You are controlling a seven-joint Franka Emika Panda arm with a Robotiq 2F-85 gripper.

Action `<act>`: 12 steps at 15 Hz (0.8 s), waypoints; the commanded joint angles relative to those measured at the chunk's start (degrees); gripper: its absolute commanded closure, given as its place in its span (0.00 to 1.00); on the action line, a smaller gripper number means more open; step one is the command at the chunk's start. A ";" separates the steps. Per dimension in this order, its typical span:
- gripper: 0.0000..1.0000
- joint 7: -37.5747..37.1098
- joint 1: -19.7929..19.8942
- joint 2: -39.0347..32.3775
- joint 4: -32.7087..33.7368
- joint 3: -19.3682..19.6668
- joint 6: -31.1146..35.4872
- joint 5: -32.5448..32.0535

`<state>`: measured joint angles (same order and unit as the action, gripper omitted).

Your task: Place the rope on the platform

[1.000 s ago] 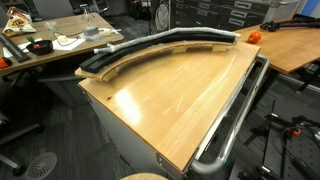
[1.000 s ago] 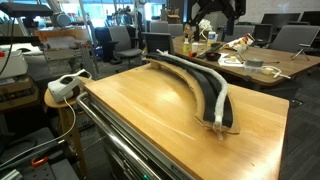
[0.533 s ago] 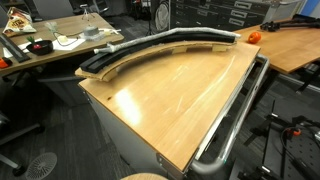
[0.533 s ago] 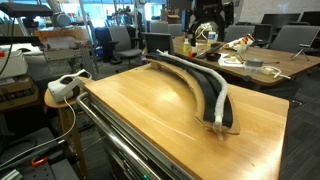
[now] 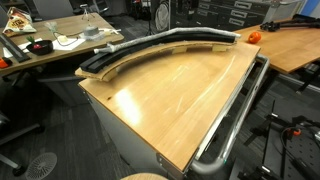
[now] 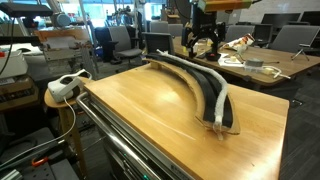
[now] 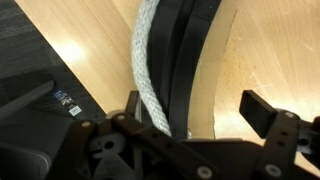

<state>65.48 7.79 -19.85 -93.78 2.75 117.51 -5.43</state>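
The rope lies along the platform's edge, off to the side of the gripper, so the robot should move over the rope, grip it and carry it to the platform's middle [image 7: 178,62].
The pale grey rope [image 5: 150,42] lies along the top of the black arc-shaped platform [image 5: 105,64] at the back of the wooden tabletop. Both show in both exterior views, rope [image 6: 221,100] on platform [image 6: 195,80]. In the wrist view the rope [image 7: 148,60] runs along the left side of the platform [image 7: 188,55], seen from above. My gripper [image 7: 197,110] is open and empty, hovering above the platform. In an exterior view my gripper [image 6: 201,36] hangs over the platform's middle.
A white VR headset [image 6: 66,85] sits on a stool beside the table. An orange object [image 5: 254,36] lies on the neighbouring desk. A metal rail [image 5: 235,115] runs along one table edge. Cluttered desks and chairs stand behind.
My gripper has shifted a little down and sideways over the platform's middle. The rope and platform have not moved.
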 commanded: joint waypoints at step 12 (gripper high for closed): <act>0.07 3.56 1.71 -8.37 9.34 -1.56 -1.69 1.16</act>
<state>67.79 8.45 -26.11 -88.40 2.11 117.44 -5.19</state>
